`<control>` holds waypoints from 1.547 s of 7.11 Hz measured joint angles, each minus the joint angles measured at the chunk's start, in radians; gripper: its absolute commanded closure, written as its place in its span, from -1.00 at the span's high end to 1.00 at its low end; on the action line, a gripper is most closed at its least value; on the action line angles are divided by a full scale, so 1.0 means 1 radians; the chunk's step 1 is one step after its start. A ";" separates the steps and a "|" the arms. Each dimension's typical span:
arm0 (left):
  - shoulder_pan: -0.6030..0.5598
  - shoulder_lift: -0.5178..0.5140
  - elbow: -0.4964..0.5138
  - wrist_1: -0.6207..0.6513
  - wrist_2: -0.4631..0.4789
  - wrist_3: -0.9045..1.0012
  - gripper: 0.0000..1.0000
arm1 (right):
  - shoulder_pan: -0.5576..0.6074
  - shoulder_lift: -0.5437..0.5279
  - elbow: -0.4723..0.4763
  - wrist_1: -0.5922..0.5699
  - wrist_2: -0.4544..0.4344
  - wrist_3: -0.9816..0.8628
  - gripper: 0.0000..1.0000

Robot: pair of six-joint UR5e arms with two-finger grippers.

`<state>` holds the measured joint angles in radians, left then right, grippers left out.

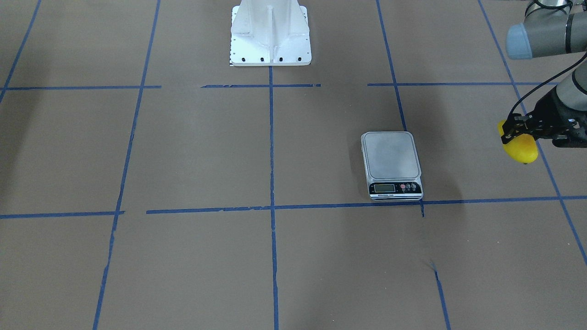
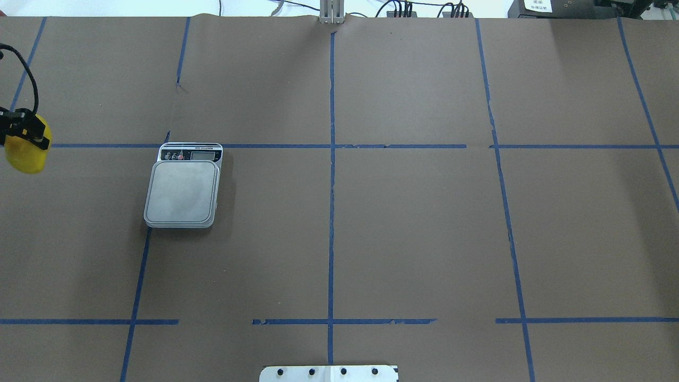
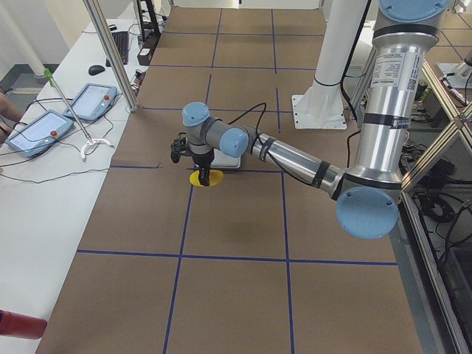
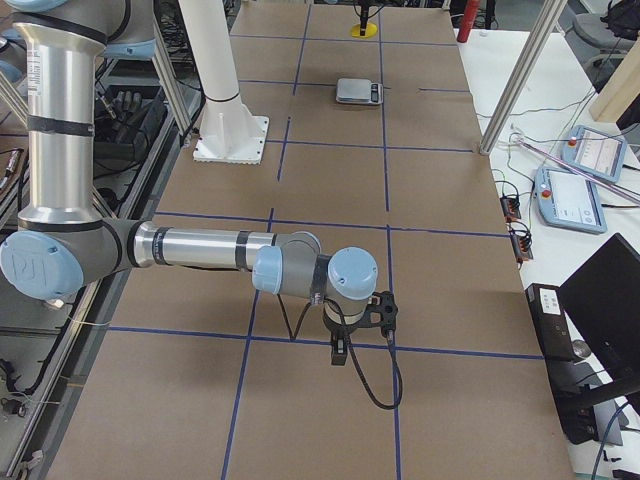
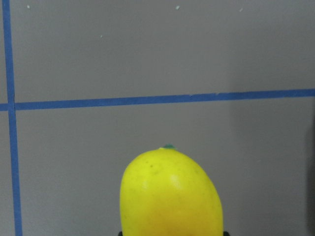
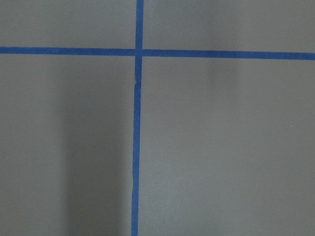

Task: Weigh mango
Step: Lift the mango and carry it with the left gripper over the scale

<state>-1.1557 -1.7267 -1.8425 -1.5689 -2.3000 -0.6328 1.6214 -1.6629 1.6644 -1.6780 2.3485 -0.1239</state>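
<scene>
The mango, now held off the brown table cover, will be set down by my left gripper on the scale's grey platform (image 1: 401, 162), toward the buttons that are beside the display.
The mango (image 1: 522, 149) is a small glossy yellow fruit. My left gripper (image 1: 513, 133) is shut on its upper end and holds it off the brown table cover. In the overhead view the mango (image 2: 25, 155) hangs at the far left edge, left of the scale (image 2: 183, 192) and apart from it. The left wrist view shows the mango (image 5: 170, 194) from above, its green tip pointing away. The scale (image 1: 390, 156) has a bare grey platform, and its display faces the far side from the robot. My right gripper (image 4: 357, 318) shows only in the exterior right view, over the table; it is empty, but I cannot tell whether it is open or closed.
The white robot base plate (image 1: 270, 34) stands at the table's robot side, also in the overhead view (image 2: 329, 373). Blue tape lines (image 2: 332, 159) cross the brown cover. A metal post (image 3: 110, 55) and two tablets (image 3: 44, 127) are at the operators' side.
</scene>
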 measured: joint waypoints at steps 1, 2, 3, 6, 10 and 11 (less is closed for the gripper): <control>0.054 -0.052 0.003 -0.018 -0.016 -0.134 -1.00 | 0.000 0.000 0.000 0.000 0.000 0.000 1.00; 0.136 -0.091 0.023 -0.066 -0.017 -0.260 -1.00 | 0.000 0.000 0.000 0.000 0.000 0.000 1.00; 0.205 -0.124 0.062 -0.133 -0.010 -0.368 -1.00 | 0.000 0.000 0.000 0.000 0.000 0.000 1.00; 0.309 -0.194 0.163 -0.232 0.038 -0.477 -0.90 | 0.000 0.000 0.000 0.000 0.000 0.000 1.00; 0.317 -0.211 0.191 -0.236 0.083 -0.437 1.00 | 0.000 0.000 0.000 0.001 0.000 0.000 1.00; 0.282 -0.207 0.175 -0.221 0.084 -0.381 1.00 | 0.000 0.000 0.000 0.001 0.000 0.000 1.00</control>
<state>-0.8740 -1.9333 -1.6676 -1.7897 -2.2162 -1.0141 1.6214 -1.6629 1.6643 -1.6769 2.3485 -0.1242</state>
